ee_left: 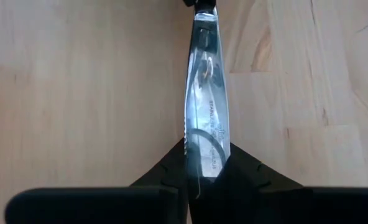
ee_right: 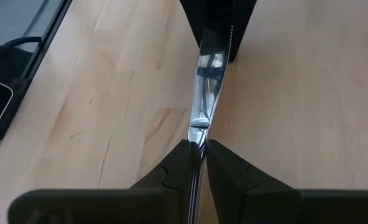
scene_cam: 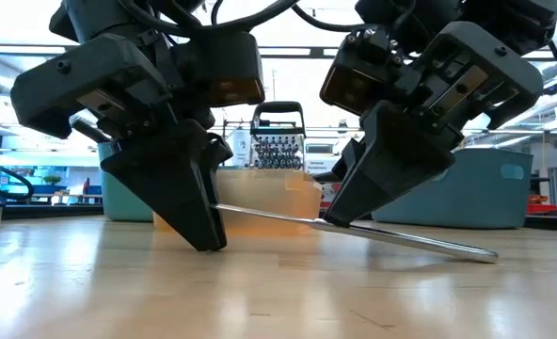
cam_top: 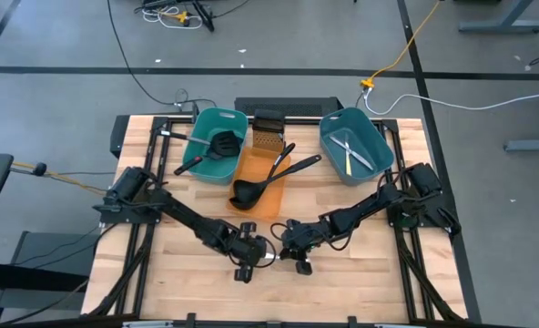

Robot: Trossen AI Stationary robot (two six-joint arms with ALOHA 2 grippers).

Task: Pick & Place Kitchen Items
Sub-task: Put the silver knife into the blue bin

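Observation:
I have the knife pinched in my right gripper where blade meets handle, so it should open and take the knife's handle farther down [scene_cam: 415, 241] while my left gripper steadies the blade.
A silver table knife [scene_cam: 401, 240] lies slanted near the middle of the table's near side, between my two grippers. My left gripper [cam_top: 257, 255] is shut on its blade end [ee_left: 207, 124]. My right gripper [cam_top: 288, 252] is shut on it farther along, about mid-length [ee_right: 199, 134]. Beyond the right gripper the knife's other end [scene_cam: 485, 251] rests on the wood. At the far side, a black spatula [cam_top: 217, 146] lies in the teal tub, black ladles [cam_top: 260, 182] lie over the orange tub, and silver knives [cam_top: 351, 153] lie in the blue-grey tub. My left gripper has the blade's tip part [ee_left: 209, 163] between its two fingers, which stand on the blade's two edges, its flat face toward the wrist camera. The fingers slant down from the table's left, along the knife. This end is raised off the table. My right gripper pinches the knife's two narrow edges [ee_right: 199, 144] between its two fingers, around mid-length. The fingers slant down from the table's right, along the knife. The knife tilts, its far end [scene_cam: 485, 251] on the table.
The teal tub [cam_top: 197, 137], the orange tub [cam_top: 251, 202] and the blue-grey tub [cam_top: 379, 150] stand in a row at the far side, with a black rack [cam_top: 267, 123] behind them. Bare wood [cam_top: 361, 282] lies around both grippers.

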